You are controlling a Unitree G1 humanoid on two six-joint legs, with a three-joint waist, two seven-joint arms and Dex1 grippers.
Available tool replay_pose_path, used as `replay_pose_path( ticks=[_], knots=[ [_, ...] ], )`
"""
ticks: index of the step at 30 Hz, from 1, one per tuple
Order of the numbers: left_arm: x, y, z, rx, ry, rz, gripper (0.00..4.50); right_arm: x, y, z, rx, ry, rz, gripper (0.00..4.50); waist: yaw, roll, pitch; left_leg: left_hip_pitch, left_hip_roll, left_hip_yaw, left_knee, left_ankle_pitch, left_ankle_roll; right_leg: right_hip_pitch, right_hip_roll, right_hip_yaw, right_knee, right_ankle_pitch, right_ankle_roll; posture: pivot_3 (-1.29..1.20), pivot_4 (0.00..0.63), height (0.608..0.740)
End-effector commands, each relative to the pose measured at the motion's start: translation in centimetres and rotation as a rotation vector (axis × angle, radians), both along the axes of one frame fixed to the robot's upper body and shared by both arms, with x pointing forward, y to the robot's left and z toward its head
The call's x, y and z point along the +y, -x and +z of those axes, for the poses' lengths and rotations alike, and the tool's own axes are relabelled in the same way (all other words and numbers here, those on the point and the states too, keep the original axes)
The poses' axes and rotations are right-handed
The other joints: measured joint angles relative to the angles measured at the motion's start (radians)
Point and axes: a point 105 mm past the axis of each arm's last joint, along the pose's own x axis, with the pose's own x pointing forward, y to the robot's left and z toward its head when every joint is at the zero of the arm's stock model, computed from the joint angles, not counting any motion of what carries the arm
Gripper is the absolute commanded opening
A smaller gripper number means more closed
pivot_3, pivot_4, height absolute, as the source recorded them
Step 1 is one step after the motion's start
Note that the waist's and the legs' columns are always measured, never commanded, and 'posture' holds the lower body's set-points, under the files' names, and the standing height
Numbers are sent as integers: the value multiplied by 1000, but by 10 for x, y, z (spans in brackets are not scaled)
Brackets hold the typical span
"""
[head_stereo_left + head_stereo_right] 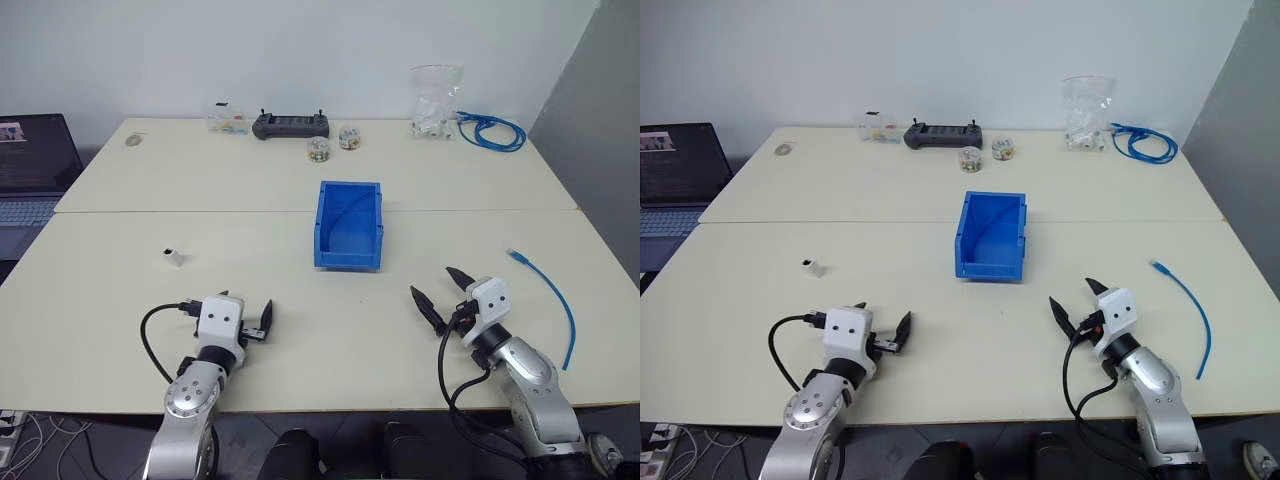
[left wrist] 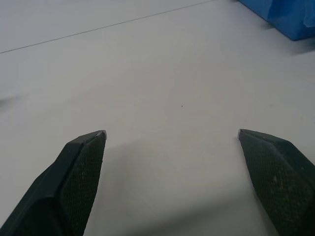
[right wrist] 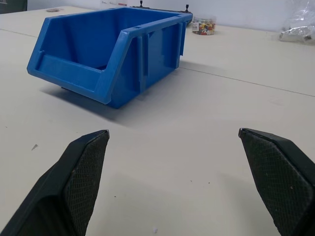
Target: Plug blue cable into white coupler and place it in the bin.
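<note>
My right gripper will grab the stretch (image 1: pixel 552 287) between the middle of the loose blue cable and the plug of that cable that points toward the bin.
The blue bin (image 1: pixel 347 254) stands open-topped at the middle of the table, and the right wrist view has it (image 3: pixel 106 73) ahead of the open fingers. A tiny white coupler (image 1: pixel 175 257) sits alone to the left of the bin. The thin blue cable (image 1: pixel 556 292) lies loose near the table's right edge, one plug end pointing toward the bin. My left gripper (image 1: pixel 246 303) hovers open and empty at the front left, well short of the coupler. My right gripper (image 1: pixel 432 280) is open and empty at the front right, between bin and cable.
Along the far edge are a coiled blue cable bundle (image 1: pixel 490 131), a clear bag of white parts (image 1: pixel 436 100), a black controller (image 1: pixel 291 124), two small jars (image 1: pixel 318 150) and a clear box (image 1: pixel 225 118). A laptop (image 1: pixel 35 165) sits off the table's left side.
</note>
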Motion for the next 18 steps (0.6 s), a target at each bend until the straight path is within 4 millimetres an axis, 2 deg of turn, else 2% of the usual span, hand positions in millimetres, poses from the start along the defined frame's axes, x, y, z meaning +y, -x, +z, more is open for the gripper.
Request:
replay_pose_path(
  ticks=[1,9,18],
  knots=[
    [-6,1,17,-75,-9,-50,4500,-5,1,6,-23,-4,-14,4483,0,0,0,0,0,0,0,0,0,0,0,0,0,0,0,0,150,740],
    [-16,4,21,-111,-97,-138,4500,-4,4,2,-15,0,-14,4483,0,0,0,0,0,0,0,0,0,0,0,0,0,0,0,0,150,740],
    [-14,5,24,-142,-137,-195,4500,-6,6,3,-25,8,-24,4483,0,0,0,0,0,0,0,0,0,0,0,0,0,0,0,0,150,740]
  ],
)
